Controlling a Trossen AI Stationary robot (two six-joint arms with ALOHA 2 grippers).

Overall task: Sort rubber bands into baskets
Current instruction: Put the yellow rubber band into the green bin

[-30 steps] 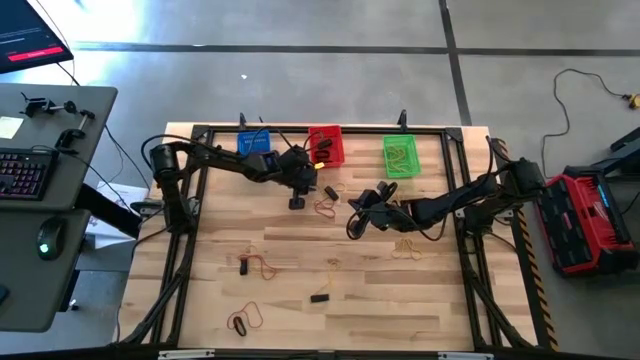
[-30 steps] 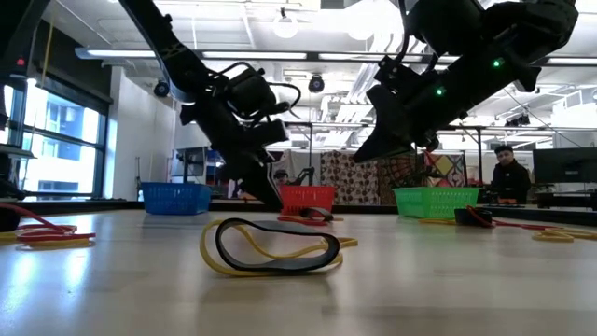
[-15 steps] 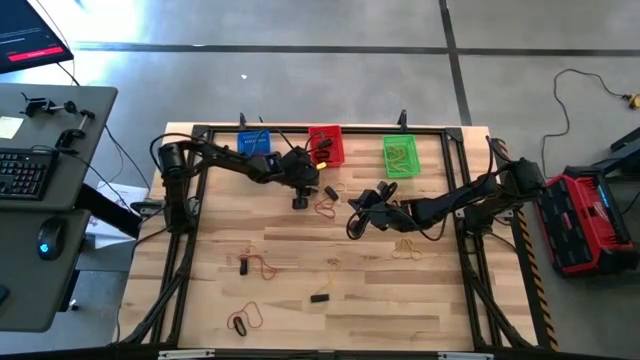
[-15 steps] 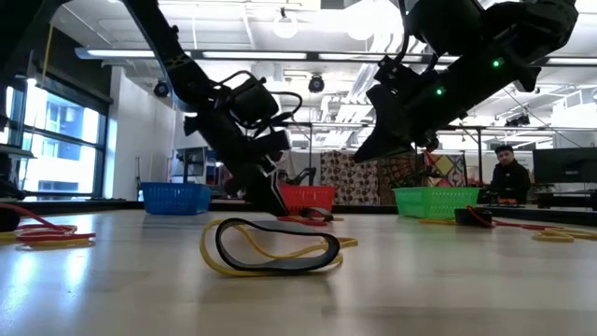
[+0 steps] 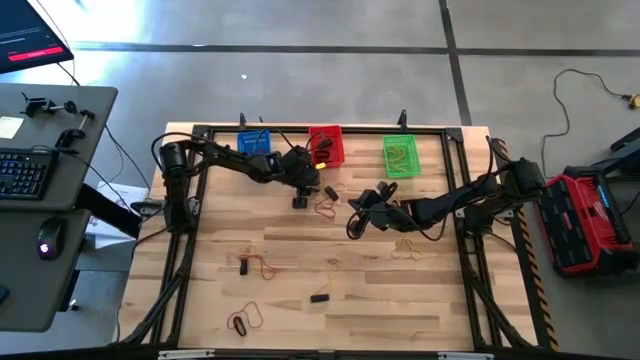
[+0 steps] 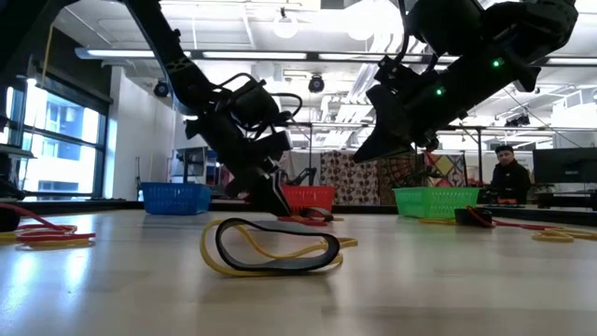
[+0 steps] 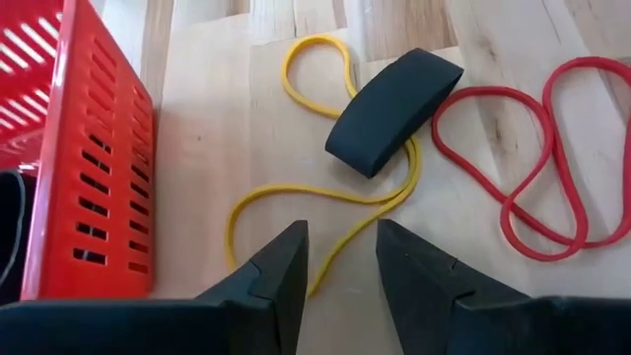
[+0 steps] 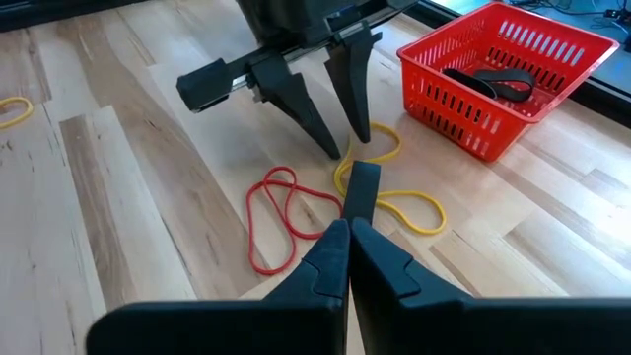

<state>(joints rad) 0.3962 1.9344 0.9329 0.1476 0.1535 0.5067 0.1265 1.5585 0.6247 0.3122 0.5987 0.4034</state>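
The left gripper straddles only one part of the yellow band, so it should lift and take the yellow band's loose end (image 8: 396,144), away from the black band.
Beside the red basket (image 7: 89,148), a yellow rubber band (image 7: 325,187), a thick black band (image 7: 392,108) lying on top of it and a red band (image 7: 532,168) lie together on the table. My left gripper (image 7: 340,242) is open and points down over the yellow band, one finger on each side of a strand; I see no touch. From the right wrist view, the left gripper (image 8: 347,138) stands just above the bands. My right gripper (image 8: 347,232) is shut and empty, hovering to the right of the cluster (image 5: 325,205). The blue basket (image 5: 253,142), red basket (image 5: 326,145) and green basket (image 5: 401,155) stand along the far edge.
More bands lie scattered on the near half of the table: one (image 5: 258,265), another (image 5: 333,264), a black one (image 5: 319,297), a pair (image 5: 243,320), and yellow ones (image 5: 408,247) near the right arm. A black band (image 8: 498,79) lies in the red basket. A person (image 6: 506,173) sits beyond the table.
My left gripper has moved a little toward the table's right and down, closer to the band cluster beside the red basket. The right arm and the bands have kept still.
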